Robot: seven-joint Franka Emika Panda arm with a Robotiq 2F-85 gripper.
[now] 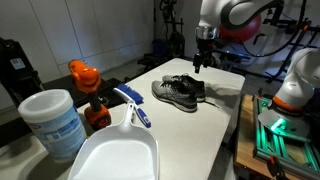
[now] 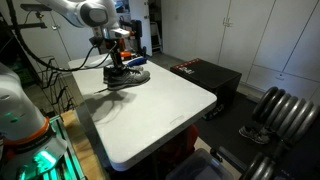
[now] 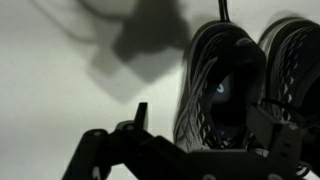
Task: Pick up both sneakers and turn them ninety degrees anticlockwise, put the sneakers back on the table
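Observation:
My gripper is to close on the adjoining sides of both sneakers [image 1: 192,84] [image 3: 264,88], at their openings near the heels, so that the pair will lift together.
The two dark grey and black sneakers [image 1: 178,92] lie side by side near the far end of the white table [image 1: 215,120]. They also show in an exterior view [image 2: 125,76] and in the wrist view [image 3: 225,90]. My gripper [image 1: 203,62] hangs just above them, fingers pointing down, and it shows in an exterior view [image 2: 116,52]. In the wrist view the gripper [image 3: 205,125] is open. One finger stands over bare table and the other beyond the nearer sneaker. The second sneaker [image 3: 295,60] is partly cut off at the right edge.
At the table's near end are a white dustpan [image 1: 115,150], a blue brush [image 1: 135,108], a white tub [image 1: 55,122] and an orange object [image 1: 82,75]. A green-lit machine frame [image 1: 275,130] stands beside the table. A black box [image 2: 205,75] sits beyond its far side.

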